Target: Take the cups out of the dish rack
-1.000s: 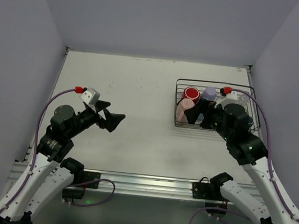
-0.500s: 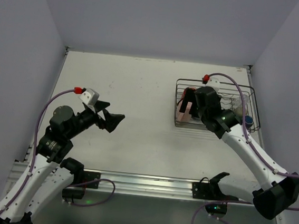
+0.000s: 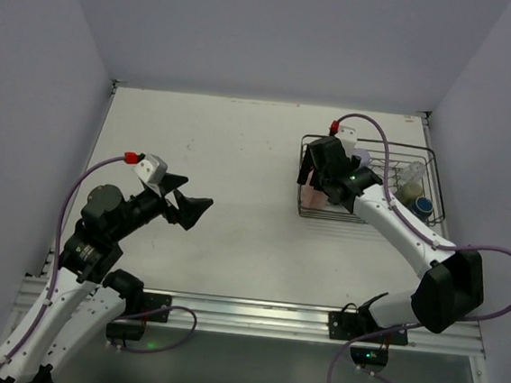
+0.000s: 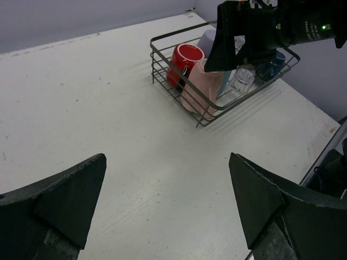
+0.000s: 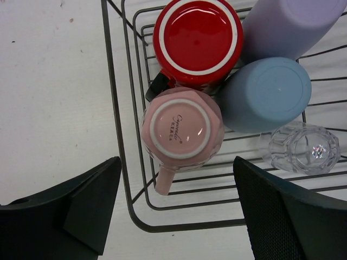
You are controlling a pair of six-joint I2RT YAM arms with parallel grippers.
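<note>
My left gripper should grip the pink mug's rim (image 4: 198,112), because my right gripper should lift the pink mug from the dish rack and offer it.
The dark wire dish rack (image 3: 437,177) sits at the back right of the table. It holds upside-down cups: a pink mug (image 5: 181,127), a red mug (image 5: 198,38), a lavender tumbler (image 5: 293,27), a light blue tumbler (image 5: 265,95) and a clear glass (image 5: 306,149). A dark navy cup (image 3: 423,206) stands at the rack's right end. My right gripper (image 5: 176,168) is open and empty, hovering over the rack's left end (image 5: 117,125) above the pink mug, with one finger on each side of it. My left gripper (image 3: 189,196) is open and empty, far left of the rack.
The left wrist view shows the rack (image 4: 173,34) across bare white tabletop (image 4: 108,108), with the right arm (image 4: 271,27) over it. Grey walls close in the table on three sides. A metal rail (image 3: 244,310) runs along the near edge.
My right arm has swung left across the rack, from its right side to above the pink mug at its left end. The left arm has barely moved.
</note>
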